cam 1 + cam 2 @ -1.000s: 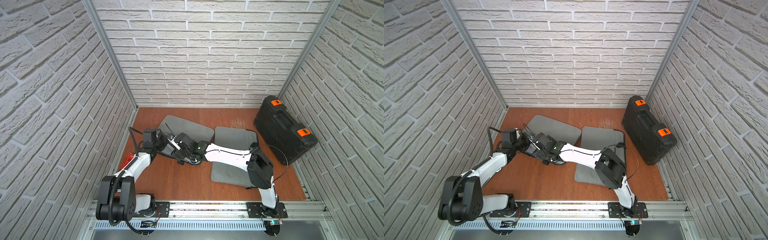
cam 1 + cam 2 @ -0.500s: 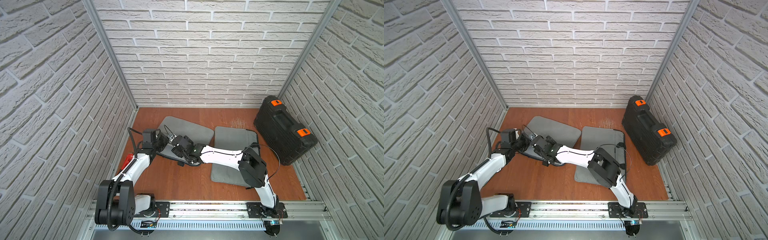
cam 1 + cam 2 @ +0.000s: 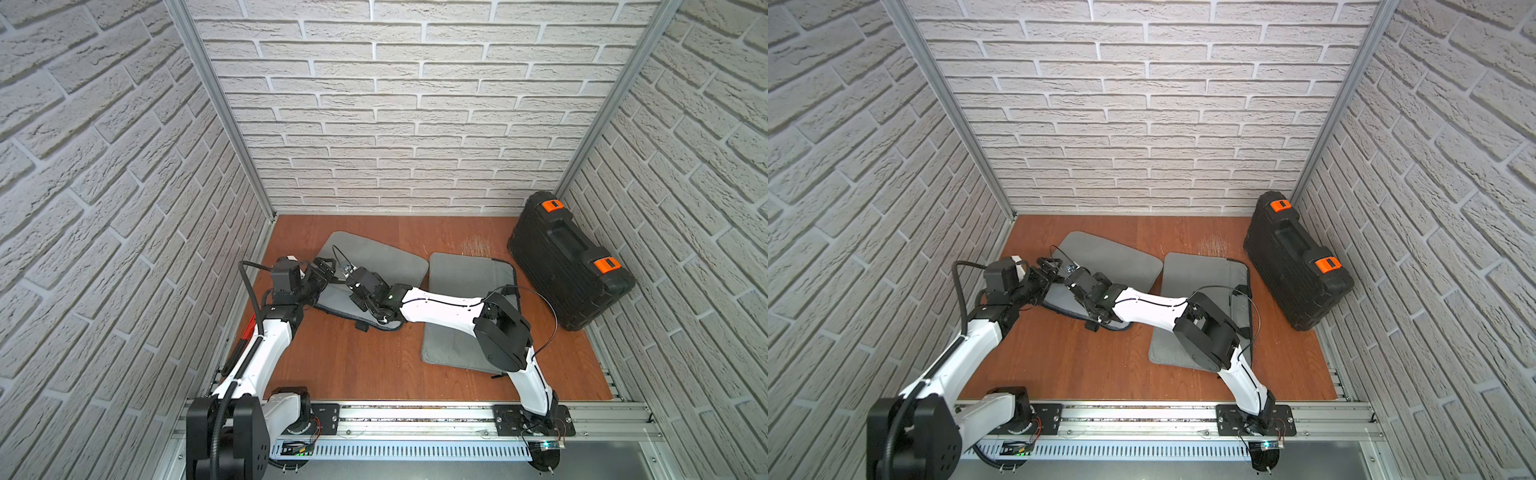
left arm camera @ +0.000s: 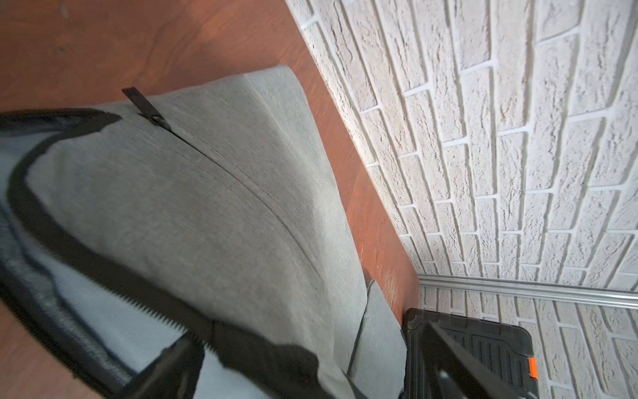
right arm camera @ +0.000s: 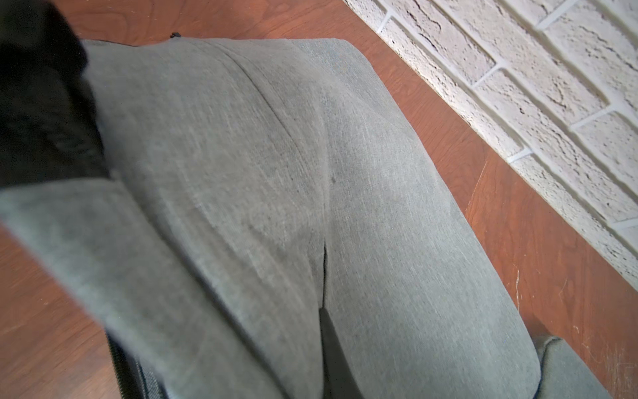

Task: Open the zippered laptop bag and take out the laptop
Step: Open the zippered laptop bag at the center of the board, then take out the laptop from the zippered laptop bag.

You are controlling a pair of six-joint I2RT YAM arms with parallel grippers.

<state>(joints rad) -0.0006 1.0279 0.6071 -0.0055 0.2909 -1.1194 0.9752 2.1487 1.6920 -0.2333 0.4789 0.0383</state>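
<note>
Next, my left gripper reaches into the grey laptop bag's unzipped opening [image 3: 339,294] [image 4: 129,312], under the top flap of the bag, and closes on the edge of the laptop.
The grey laptop bag [image 3: 376,257] [image 3: 1113,257] lies at the back left of the wooden floor. Its near edge is unzipped and the black zipper teeth [image 4: 148,311] are parted. A pale surface shows inside the opening; I cannot tell whether it is the laptop. The zipper pull [image 4: 138,100] rests on the top panel. My left gripper [image 3: 324,266] [image 4: 307,359] stands open at the bag's left corner, with the flap edge between its spread fingers. My right gripper [image 3: 347,272] [image 5: 324,345] is beside it, shut on the puckered fabric of the top flap.
A second grey bag [image 3: 469,282] [image 3: 1204,274] lies flat at mid-right, under my right forearm. A black hard case [image 3: 569,257] [image 3: 1296,257] with orange latches leans at the right wall. Brick walls stand close on three sides. A small black tab [image 3: 361,327] lies on the floor.
The left gripper has opened and let go of the bag's flap. The right gripper has moved left to the flap edge and closed on the fabric.
</note>
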